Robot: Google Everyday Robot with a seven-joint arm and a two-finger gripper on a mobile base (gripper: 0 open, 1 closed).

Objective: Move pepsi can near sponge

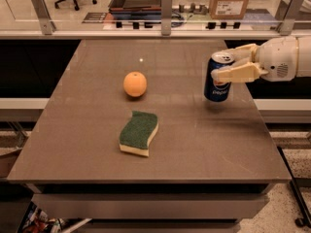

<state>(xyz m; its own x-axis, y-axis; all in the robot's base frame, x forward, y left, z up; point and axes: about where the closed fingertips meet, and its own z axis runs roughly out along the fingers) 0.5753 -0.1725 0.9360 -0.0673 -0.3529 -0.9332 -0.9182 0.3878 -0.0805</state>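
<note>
The robot will put the pepsi can down on the brown table (179, 143) close beside the sponge, on the side facing its gripper.
The dark blue pepsi can (218, 84) with a silver top hangs lifted above the right side of the brown table (97, 144), slightly tilted. My gripper (228, 64) reaches in from the right and is shut on the can's upper part, one cream finger in front, one behind. The sponge (139, 132), green on top with a yellow base, lies flat near the middle front of the table, well to the left of and nearer than the can.
A round orange fruit (134, 84) sits on the table behind the sponge. A glass rail with metal posts (166, 6) runs along the table's far edge. The table's right edge is just under the gripper's arm (286, 57).
</note>
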